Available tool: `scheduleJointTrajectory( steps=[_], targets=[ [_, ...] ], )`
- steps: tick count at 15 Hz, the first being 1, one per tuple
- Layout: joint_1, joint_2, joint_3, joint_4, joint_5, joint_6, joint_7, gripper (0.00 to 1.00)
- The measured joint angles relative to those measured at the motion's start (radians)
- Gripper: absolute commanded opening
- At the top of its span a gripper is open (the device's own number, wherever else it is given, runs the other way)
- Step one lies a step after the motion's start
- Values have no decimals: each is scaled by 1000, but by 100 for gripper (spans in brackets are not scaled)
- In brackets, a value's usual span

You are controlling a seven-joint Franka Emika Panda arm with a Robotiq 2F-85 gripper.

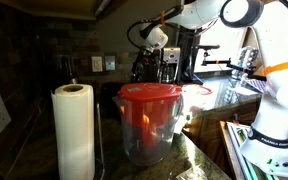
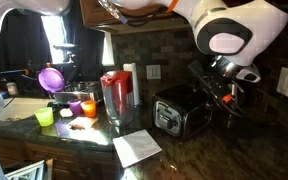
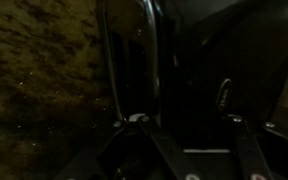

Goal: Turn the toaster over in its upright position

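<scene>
My gripper is hanging steeply over the toaster's upper end. Next, I back away, swing lower beside it and grab the chrome edge [image 3: 153, 50] to tip the toaster.
The toaster [image 2: 182, 112] is a dark boxy appliance with chrome trim on the stone counter, right of the red-lidded pitcher. My gripper [image 2: 222, 92] hangs close at its right upper side. In an exterior view the gripper [image 1: 147, 62] shows behind the pitcher, and the toaster is hidden there. The wrist view is very dark: a chrome edge of the toaster [image 3: 134, 45] runs up the middle. My two fingers [image 3: 192, 122] are shut, with the toaster's dark surface in front of them. I cannot tell whether they touch it.
A clear pitcher with a red lid [image 1: 149, 115] stands mid-counter and also shows in an exterior view [image 2: 117, 95]. A paper towel roll [image 1: 74, 130] stands beside it. Coloured cups [image 2: 51, 78] and a white paper [image 2: 137, 147] lie on the counter. The tiled wall is close behind the toaster.
</scene>
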Motion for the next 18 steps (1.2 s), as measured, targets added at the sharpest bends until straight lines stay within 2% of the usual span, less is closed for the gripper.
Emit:
scheduleJointTrajectory(
  steps=[1, 2, 3, 5, 8, 9, 13, 18],
  targets=[
    [0, -3, 0, -5, -1, 0, 2, 28],
    [0, -6, 0, -9, -1, 0, 2, 41],
    [-1, -8, 0, -13, -1, 0, 2, 77],
    [-6, -11, 0, -14, -1, -2, 3, 76],
    [-26, -9, 0, -14, 0, -32, 2, 96],
    [-35, -7, 0, -14, 1, -46, 1, 100],
    [-71, 9, 1, -4, 14, -134, -21, 100],
    [-116, 97, 14, 76, 99, -344, -64, 100]
  ],
)
